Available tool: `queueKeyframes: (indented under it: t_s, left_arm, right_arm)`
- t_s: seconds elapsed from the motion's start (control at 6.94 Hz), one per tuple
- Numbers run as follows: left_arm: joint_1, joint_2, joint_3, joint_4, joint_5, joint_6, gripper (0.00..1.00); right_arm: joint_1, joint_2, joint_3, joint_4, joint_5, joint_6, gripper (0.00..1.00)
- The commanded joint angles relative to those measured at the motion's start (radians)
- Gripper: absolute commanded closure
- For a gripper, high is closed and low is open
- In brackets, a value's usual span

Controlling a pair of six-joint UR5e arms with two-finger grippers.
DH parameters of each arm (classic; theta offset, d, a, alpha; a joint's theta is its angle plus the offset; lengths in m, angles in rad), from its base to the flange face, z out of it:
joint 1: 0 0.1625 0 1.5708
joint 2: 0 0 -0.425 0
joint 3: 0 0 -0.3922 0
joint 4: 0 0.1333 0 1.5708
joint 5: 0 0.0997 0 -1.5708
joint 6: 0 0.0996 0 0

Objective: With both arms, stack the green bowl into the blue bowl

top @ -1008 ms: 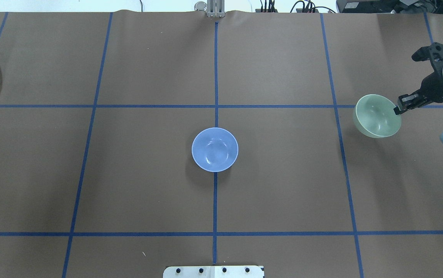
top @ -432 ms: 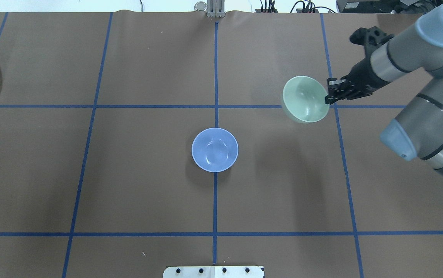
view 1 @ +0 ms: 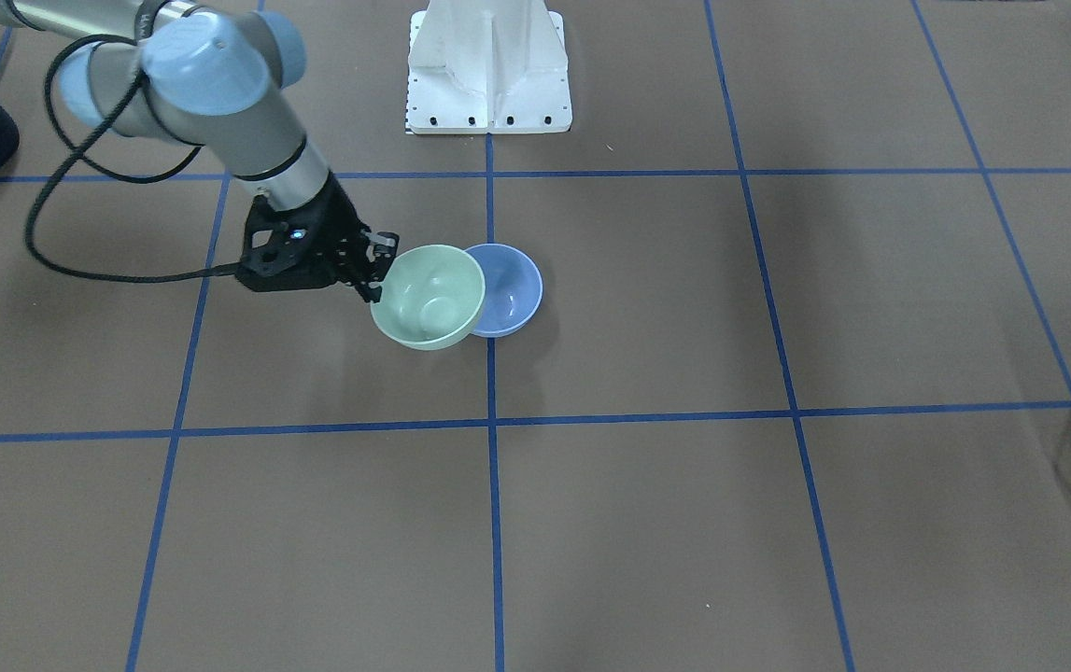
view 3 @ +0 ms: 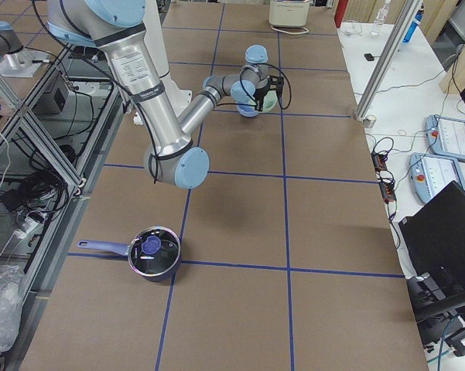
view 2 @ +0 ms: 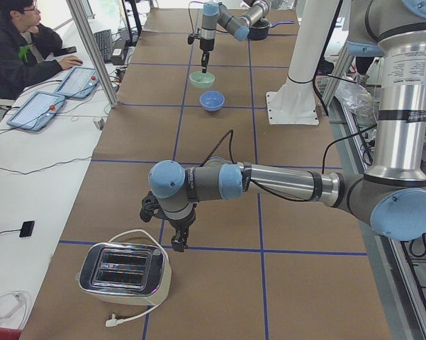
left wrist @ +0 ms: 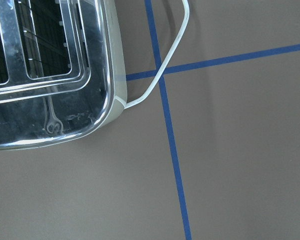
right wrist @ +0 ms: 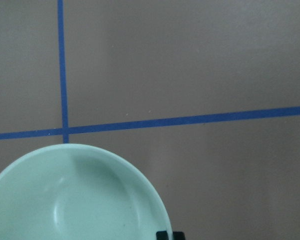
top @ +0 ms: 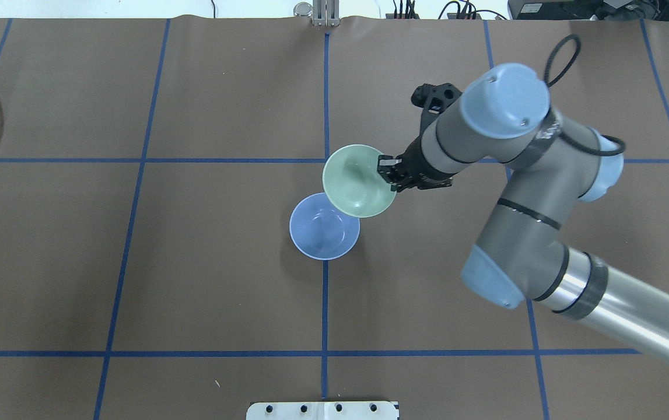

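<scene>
The green bowl will go inside the blue bowl standing on the table's centre line point(view 1: 498, 287), and my right gripper will let go of it there.
My right gripper point(top: 386, 172) is shut on the right rim of the pale green bowl point(top: 357, 181) and holds it above the table, slightly tilted. In the overhead view the green bowl overlaps the far right edge of the blue bowl point(top: 318, 233), which stands on the table's centre line. The front view shows the same grip point(view 1: 376, 273), with the green bowl point(view 1: 428, 297) beside and partly over the blue bowl point(view 1: 512, 285). The right wrist view shows the green bowl's inside point(right wrist: 75, 200). My left gripper point(view 2: 177, 244) hangs near a toaster; I cannot tell whether it is open or shut.
A silver toaster point(view 2: 124, 273) with a white cord stands at the table's left end, also in the left wrist view point(left wrist: 45, 65). A lidded pot point(view 3: 153, 253) sits at the right end. The white base stand point(view 1: 488, 65) is behind the bowls. An operator point(view 2: 14, 42) sits alongside.
My right arm has swung left with the green bowl, from the table's right part to over the blue bowl's far right edge. The blue bowl has not moved.
</scene>
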Motion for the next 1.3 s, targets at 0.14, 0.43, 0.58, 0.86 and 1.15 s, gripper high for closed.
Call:
queueKeyframes:
  t_s: [0.14, 0.43, 0.58, 0.86, 1.15]
  left_arm:
    - [0.0, 0.004, 0.001, 0.0, 0.0, 0.0, 0.02]
    - [0.0, 0.004, 0.0, -0.002, 0.0, 0.0, 0.02]
    - [0.0, 0.004, 0.0, -0.002, 0.0, 0.0, 0.02]
    - [0.0, 0.004, 0.0, -0.002, 0.0, 0.0, 0.02]
    - [0.0, 0.004, 0.001, -0.02, 0.0, 0.0, 0.02]
  right_arm:
    - [-0.125, 0.11, -0.025, -0.159, -0.135, 0.049, 1.0]
    - [-0.125, 0.109, -0.053, -0.156, -0.137, 0.044, 1.0]
    - [-0.125, 0.109, -0.071, -0.154, -0.137, 0.038, 1.0]
    - [-0.131, 0.105, -0.093, -0.151, -0.134, 0.034, 1.0]
    - [-0.133, 0.109, -0.105, -0.151, -0.134, 0.029, 1.0]
